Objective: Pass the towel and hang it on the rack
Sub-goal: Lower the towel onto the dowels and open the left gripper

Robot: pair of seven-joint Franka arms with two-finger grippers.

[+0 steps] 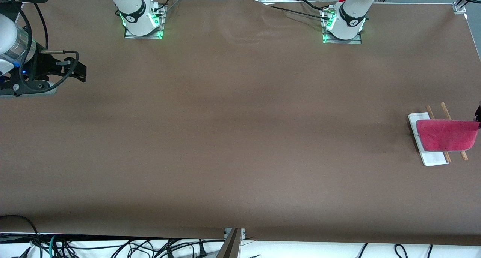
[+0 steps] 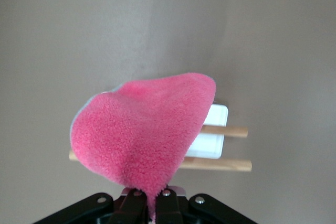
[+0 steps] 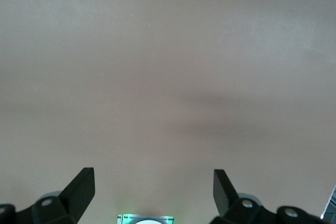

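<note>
Next, I let go of the pink-red towel with my left gripper across the middle of the rack's two wooden rods (image 1: 440, 129) (image 2: 172, 145).
The pink-red towel (image 1: 447, 135) is spread over the rack (image 1: 435, 159) at the left arm's end of the table. It covers the middle of the two wooden rods (image 1: 445, 110). I cannot tell whether it rests on them. My left gripper (image 1: 478, 116) shows only at the view's edge, at the towel's corner. In the left wrist view my left gripper (image 2: 152, 204) is shut on a corner of the towel (image 2: 142, 135), with the rack's white base (image 2: 215, 125) and rods (image 2: 227, 164) below. My right gripper (image 1: 83, 73) waits, open and empty, over the right arm's end of the table (image 3: 152, 182).
The brown table (image 1: 240, 138) is bare apart from the rack. The arm bases (image 1: 141, 21) stand along its edge farthest from the front camera. Cables lie past the edge nearest the front camera.
</note>
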